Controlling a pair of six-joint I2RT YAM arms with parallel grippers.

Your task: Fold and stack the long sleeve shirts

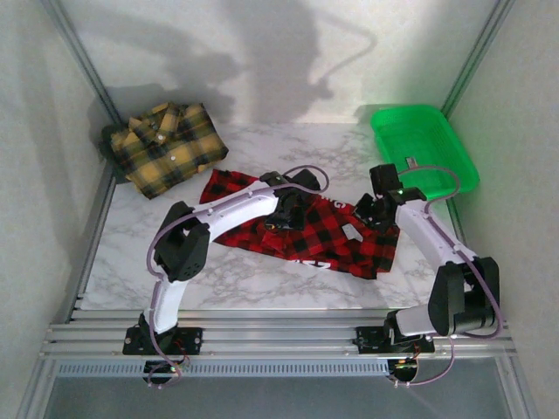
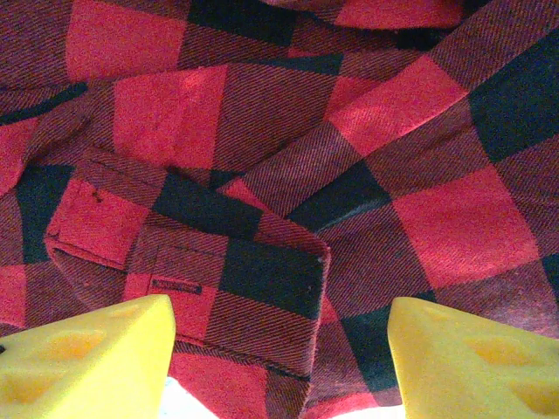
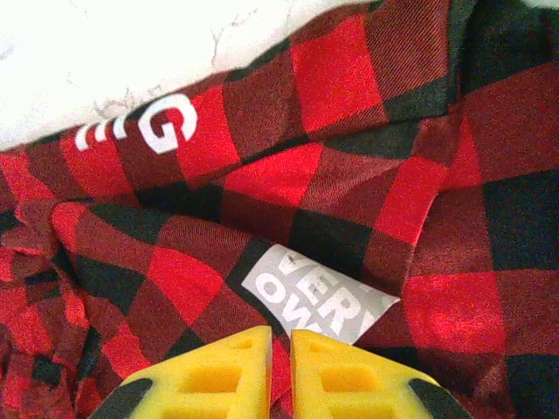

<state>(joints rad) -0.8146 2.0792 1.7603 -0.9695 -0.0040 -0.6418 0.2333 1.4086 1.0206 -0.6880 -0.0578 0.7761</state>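
The cuff of the sleeve angles toward the near edge of the red shirt, so next I grab the cuff [image 2: 196,271] with my left gripper and swing the sleeve back to lie along the shirt.
A red-and-black plaid long sleeve shirt [image 1: 323,236] lies spread and rumpled in the middle of the marble table. My left gripper [image 1: 284,214] hovers over its left part; in the left wrist view the gripper [image 2: 279,367] is open, its yellow fingers [image 2: 87,358] either side of an unbuttoned cuff [image 2: 218,279]. My right gripper [image 1: 374,212] is at the shirt's right part; in the right wrist view it [image 3: 281,367] is nearly shut and empty above the red cloth, just below a grey label with white lettering [image 3: 319,301]. A yellow-and-black plaid shirt [image 1: 166,147] lies folded at the back left.
A green plastic tray [image 1: 424,144] sits at the back right, near the right wall. Bare marble table [image 1: 262,279] runs along the near side in front of the red shirt. White walls close in both sides and the back.
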